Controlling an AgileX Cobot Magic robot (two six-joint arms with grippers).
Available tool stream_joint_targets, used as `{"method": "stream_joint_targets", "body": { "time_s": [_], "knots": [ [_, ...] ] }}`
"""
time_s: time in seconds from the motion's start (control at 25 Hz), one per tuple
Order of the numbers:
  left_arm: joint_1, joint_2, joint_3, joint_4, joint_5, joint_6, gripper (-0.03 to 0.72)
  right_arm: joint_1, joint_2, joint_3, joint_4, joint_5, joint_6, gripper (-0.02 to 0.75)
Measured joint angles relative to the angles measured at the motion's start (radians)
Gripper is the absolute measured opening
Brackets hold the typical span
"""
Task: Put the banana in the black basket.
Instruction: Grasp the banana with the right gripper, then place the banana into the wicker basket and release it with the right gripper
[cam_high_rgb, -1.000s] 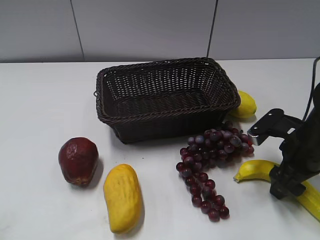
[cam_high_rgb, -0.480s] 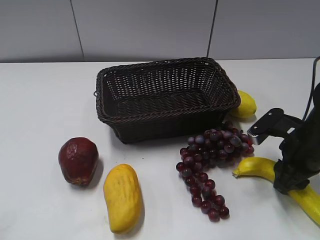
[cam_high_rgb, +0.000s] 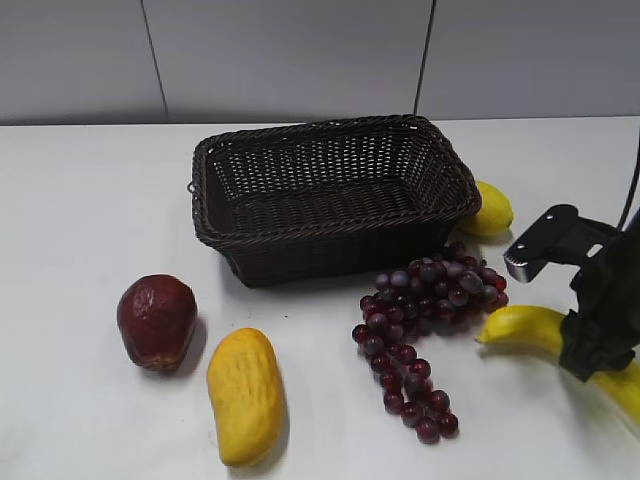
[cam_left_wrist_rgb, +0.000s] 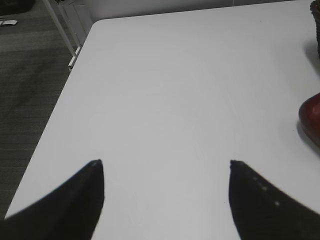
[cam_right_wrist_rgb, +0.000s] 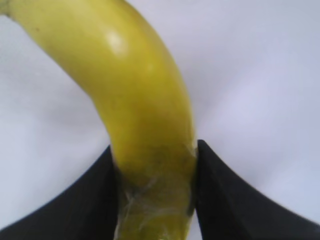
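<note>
The robot's right gripper should release the banana on the bottom of the black basket, lengthwise just behind the middle of its front rim (cam_high_rgb: 340, 196).
The banana (cam_high_rgb: 525, 326) is long, curved and bright yellow, at the right of the exterior view beside the grapes. My right gripper (cam_high_rgb: 592, 358) is shut on the banana's middle; the right wrist view shows both black fingers pressed against the banana (cam_right_wrist_rgb: 140, 100), gripper (cam_right_wrist_rgb: 154, 150). The banana is held slightly above the table. The black basket (cam_high_rgb: 330, 190) is a dark woven rectangle at the back centre, with nothing in it. My left gripper (cam_left_wrist_rgb: 165, 165) is open over bare white table, far left, and is not seen in the exterior view.
A bunch of purple grapes (cam_high_rgb: 420, 320) lies between basket and banana. A lemon (cam_high_rgb: 490, 210) sits behind the basket's right corner. A plump yellow fruit (cam_high_rgb: 245, 395) and a dark red fruit (cam_high_rgb: 157, 320) lie front left. The table's left edge (cam_left_wrist_rgb: 60, 110) shows in the left wrist view.
My right gripper closed on the banana and moved it up and slightly right; the banana's tip rose off the table. The left arm has not moved.
</note>
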Motion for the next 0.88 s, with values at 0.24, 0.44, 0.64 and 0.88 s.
{"method": "stream_joint_targets", "body": {
  "time_s": [0.24, 0.44, 0.64, 0.88],
  "knots": [
    [0.0, 0.0, 0.0, 0.0, 0.0, 0.0, 0.575, 0.0, -0.149, -0.034, -0.133, 0.02, 0.0, 0.314],
    [0.0, 0.0, 0.0, 0.0, 0.0, 0.0, 0.575, 0.0, -0.182, -0.187, -0.235, 0.02, -0.052, 0.314],
    [0.0, 0.0, 0.0, 0.0, 0.0, 0.0, 0.575, 0.0, -0.14, -0.376, -0.253, -0.075, -0.189, 0.314],
    [0.0, 0.0, 0.0, 0.0, 0.0, 0.0, 0.575, 0.025, 0.027, -0.578, -0.257, -0.136, -0.315, 0.314]
  ]
}}
